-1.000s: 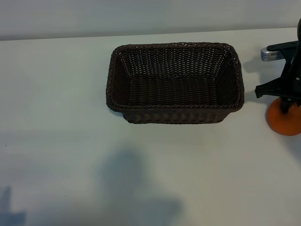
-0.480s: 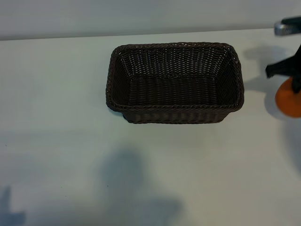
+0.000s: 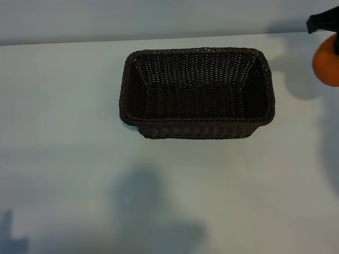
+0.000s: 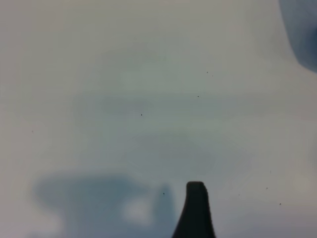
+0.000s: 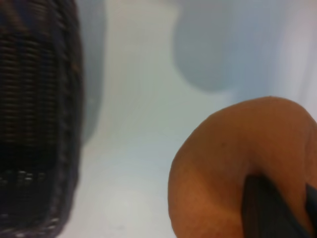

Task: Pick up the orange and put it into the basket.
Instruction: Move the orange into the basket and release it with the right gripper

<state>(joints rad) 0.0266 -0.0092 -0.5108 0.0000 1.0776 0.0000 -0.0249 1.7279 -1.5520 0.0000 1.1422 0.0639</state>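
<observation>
The robot's right gripper should release the orange on the dark-brown basket's bottom (image 3: pixel 207 106) beside the middle of the basket's front side. The orange now hangs above the white table.
The orange (image 3: pixel 326 66) hangs at the right edge of the exterior view, above the white table and to the right of the basket (image 3: pixel 196 120). My right gripper (image 3: pixel 335 46) is shut on it, and its black body juts out above the fruit. In the right wrist view the orange (image 5: pixel 228 163) fills the near corner with a dark finger (image 5: pixel 270 208) pressed on it, and the basket's wicker wall (image 5: pixel 44 124) stands off to one side. The dark-brown basket holds nothing. Only one fingertip (image 4: pixel 196 198) of my left gripper shows, over bare table, with nothing held.
The white table (image 3: pixel 69 159) stretches wide to the left and front of the basket. A pale wall (image 3: pixel 159 16) runs along the table's far edge. Soft shadows lie on the table near the front.
My right gripper has lifted the orange off the table. In the exterior view it has moved up towards the far right corner. The basket has stayed still.
</observation>
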